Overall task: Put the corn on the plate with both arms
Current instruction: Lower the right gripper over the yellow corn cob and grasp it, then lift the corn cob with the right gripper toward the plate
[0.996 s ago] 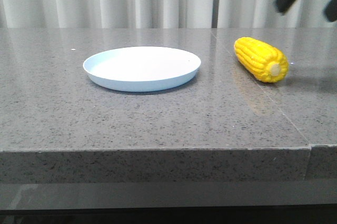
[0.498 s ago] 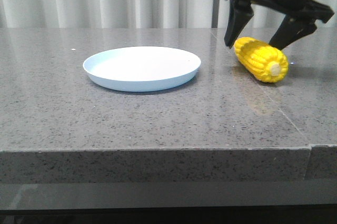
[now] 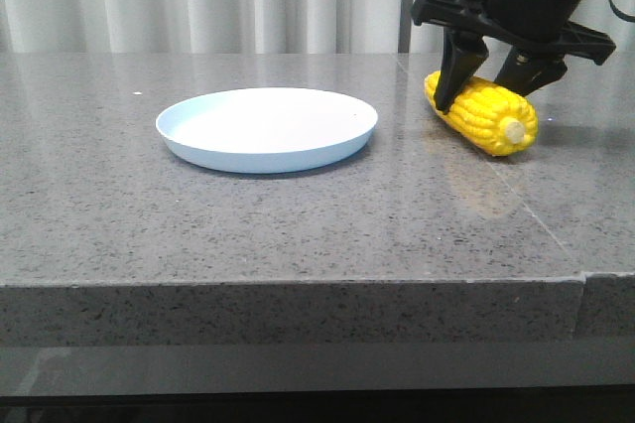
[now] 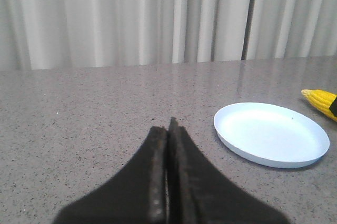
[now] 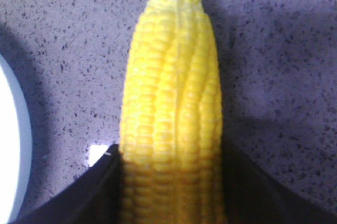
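Observation:
I need to let go of the yellow corn with my right gripper in the middle of the pale blue-white plate [image 3: 272, 111], with the corn's stub toward the plate's near rim.
The yellow corn [image 3: 488, 119] lies on the grey stone table, right of the pale blue-white plate [image 3: 198, 148], its beige stub end toward me. My right gripper [image 3: 476, 95] comes down from above and is shut on the corn's middle. One dark finger presses each side in the right wrist view, where the corn [image 5: 171, 98] fills the centre between the jaws of the gripper [image 5: 171, 153]. My left gripper [image 4: 169, 125] is shut on nothing and hovers over bare table, with the plate [image 4: 263, 159] and the corn's tip [image 4: 319, 98] off to one side of it.
White curtains hang behind the table. A seam [image 3: 516, 200] runs through the stone top below the corn. The table's front edge [image 3: 298, 284] is near me. The plate's rim [image 5: 11, 145] shows close beside the corn in the right wrist view.
My right arm dropped into view from the upper right, straddled the corn with open fingers, then closed on it. The corn shifted slightly left. The plate stayed put.

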Motion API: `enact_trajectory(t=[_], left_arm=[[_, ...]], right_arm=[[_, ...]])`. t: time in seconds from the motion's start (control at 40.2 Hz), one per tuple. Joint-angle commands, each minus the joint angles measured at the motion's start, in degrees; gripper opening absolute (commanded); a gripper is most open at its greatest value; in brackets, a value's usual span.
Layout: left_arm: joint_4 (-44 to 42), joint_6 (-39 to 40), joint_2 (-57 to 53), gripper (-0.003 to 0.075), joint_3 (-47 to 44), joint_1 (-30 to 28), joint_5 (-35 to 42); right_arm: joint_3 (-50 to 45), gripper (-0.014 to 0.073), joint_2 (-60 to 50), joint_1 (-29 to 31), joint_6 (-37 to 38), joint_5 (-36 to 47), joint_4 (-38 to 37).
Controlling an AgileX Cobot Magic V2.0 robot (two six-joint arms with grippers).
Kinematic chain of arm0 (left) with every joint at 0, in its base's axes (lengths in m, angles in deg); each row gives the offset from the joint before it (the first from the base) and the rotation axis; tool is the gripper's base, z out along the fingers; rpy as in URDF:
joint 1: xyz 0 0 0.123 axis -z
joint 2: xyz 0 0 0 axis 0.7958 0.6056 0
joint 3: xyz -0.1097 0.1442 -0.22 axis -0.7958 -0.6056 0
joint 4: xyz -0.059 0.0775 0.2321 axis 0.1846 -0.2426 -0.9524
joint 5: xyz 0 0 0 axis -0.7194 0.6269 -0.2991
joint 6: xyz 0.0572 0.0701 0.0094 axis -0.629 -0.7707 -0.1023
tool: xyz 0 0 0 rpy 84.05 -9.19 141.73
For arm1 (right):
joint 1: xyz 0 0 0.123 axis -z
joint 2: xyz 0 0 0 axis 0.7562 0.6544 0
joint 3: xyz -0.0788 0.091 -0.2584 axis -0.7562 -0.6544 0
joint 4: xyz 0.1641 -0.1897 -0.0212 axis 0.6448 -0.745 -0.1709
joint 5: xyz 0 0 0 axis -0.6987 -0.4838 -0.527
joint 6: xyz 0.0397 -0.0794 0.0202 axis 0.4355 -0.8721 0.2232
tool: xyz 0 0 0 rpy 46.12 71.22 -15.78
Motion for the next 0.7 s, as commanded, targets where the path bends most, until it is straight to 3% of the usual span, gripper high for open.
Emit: enact_trajectory(t=[0.0,0.324,0.672], left_arm=[[-0.5,0.3,0.6,-0.002,1.4,0.3,4.5],[-0.5,0.3,0.6,-0.002,1.4,0.3,4.5],[-0.5,0.3,0.6,-0.002,1.4,0.3,4.5]], right_arm=[[2.0,0.0139,-4.4,0.1,-0.5,1.6,1.2],[7.3,0.0139,-9.2,-2.3,-0.5,3.1,12.4],[8.5,0.0139,-5.0,-14.2,-0.5,10.2,13.7]])
